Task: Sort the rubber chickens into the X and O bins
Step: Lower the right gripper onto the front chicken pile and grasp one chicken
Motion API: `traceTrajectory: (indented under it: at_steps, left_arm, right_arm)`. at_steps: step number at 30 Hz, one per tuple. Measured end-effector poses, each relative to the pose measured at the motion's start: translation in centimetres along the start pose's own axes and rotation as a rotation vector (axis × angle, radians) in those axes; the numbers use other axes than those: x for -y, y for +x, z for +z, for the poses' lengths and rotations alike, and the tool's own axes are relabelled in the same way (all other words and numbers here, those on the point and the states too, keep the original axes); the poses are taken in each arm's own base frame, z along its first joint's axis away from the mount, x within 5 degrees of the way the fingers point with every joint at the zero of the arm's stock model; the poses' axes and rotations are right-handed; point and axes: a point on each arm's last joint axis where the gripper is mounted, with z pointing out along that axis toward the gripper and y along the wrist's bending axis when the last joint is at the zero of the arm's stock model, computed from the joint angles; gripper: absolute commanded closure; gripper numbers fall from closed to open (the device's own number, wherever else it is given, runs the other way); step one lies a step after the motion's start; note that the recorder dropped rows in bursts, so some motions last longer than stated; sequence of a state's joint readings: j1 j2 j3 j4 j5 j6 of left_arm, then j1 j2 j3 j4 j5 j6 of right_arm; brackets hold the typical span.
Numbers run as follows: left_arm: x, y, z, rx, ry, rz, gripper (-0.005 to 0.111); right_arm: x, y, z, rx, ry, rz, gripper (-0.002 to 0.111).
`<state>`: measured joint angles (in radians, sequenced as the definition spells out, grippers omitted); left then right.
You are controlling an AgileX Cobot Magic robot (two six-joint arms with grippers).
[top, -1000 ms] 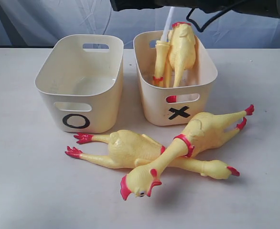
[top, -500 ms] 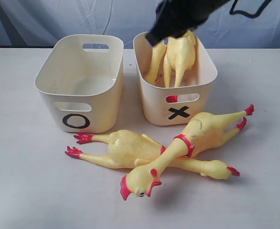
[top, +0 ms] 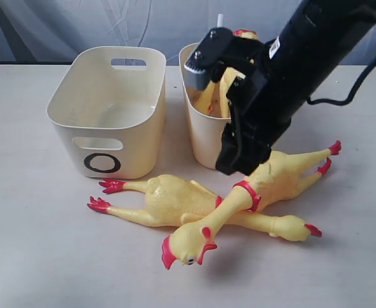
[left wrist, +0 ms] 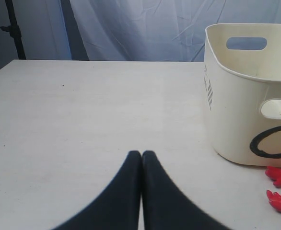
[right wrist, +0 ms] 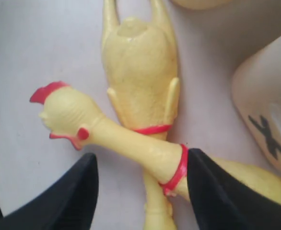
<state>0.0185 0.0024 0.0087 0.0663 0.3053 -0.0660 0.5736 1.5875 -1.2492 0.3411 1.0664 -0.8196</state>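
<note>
The robot's right gripper should close on the head end of the neck (top: 216, 220) (right wrist: 103, 130) of the upper chicken, which lies across the other one.
Two yellow rubber chickens lie crossed on the table in front of the bins. The upper chicken (top: 274, 176) stretches its red-banded neck (right wrist: 135, 143) over the lower chicken (top: 172, 199). My right gripper (right wrist: 140, 160) hangs open just above that neck, one finger on either side, not touching. Two more chickens (top: 207, 96) stand in the X bin (right wrist: 267, 105), with a white tube tip (top: 219, 18) poking up; my right arm hides most of that bin. The O bin (top: 108, 109) holds nothing. My left gripper (left wrist: 141, 154) is shut and holds nothing, well short of the O bin (left wrist: 241, 96) and out of the fixed camera's view.
Red chicken feet (left wrist: 280, 175) lie by the O bin's front corner. A grey cloth backdrop (top: 66, 29) hangs behind the table. A dark stand (left wrist: 13, 28) rises beyond the table's far corner in the left wrist view.
My right arm has come down from above the X bin to the crossed chickens in front of it. The two chickens in the X bin stay there.
</note>
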Motion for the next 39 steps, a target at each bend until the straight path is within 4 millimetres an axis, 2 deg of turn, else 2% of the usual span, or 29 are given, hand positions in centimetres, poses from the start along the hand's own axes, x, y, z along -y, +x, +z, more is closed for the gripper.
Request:
traceTrajectory:
  at_steps: [4, 10, 18, 25, 36, 37, 39]
  left_arm:
    - [0.0, 0.0, 0.0, 0.000, 0.000, 0.000, 0.107]
    - [0.0, 0.0, 0.0, 0.000, 0.000, 0.000, 0.107]
    - [0.0, 0.0, 0.0, 0.000, 0.000, 0.000, 0.107]
    - [0.0, 0.0, 0.0, 0.000, 0.000, 0.000, 0.107]
    - [0.0, 0.0, 0.0, 0.000, 0.000, 0.000, 0.107]
    - [0.0, 0.0, 0.0, 0.000, 0.000, 0.000, 0.107]
    - [0.0, 0.0, 0.0, 0.000, 0.000, 0.000, 0.107]
  right_arm:
    - [-1.5, 1.1, 2.3, -0.058, -0.054, -0.088, 0.055]
    - [-5.1, 1.3, 5.6, -0.117, -0.024, -0.365, 0.055]
    - [-7.5, 0.0, 7.7, -0.041, 0.130, -0.618, 0.055]
    - [-8.0, 0.7, 8.9, -0.087, 0.102, -0.649, 0.055]
    - [-7.5, 1.1, 13.2, -0.129, 0.048, -0.593, 0.056]
    - [-7.5, 1.2, 13.4, -0.134, 0.043, -0.591, 0.056]
    - [-7.5, 1.2, 13.6, -0.138, 0.041, -0.590, 0.067]
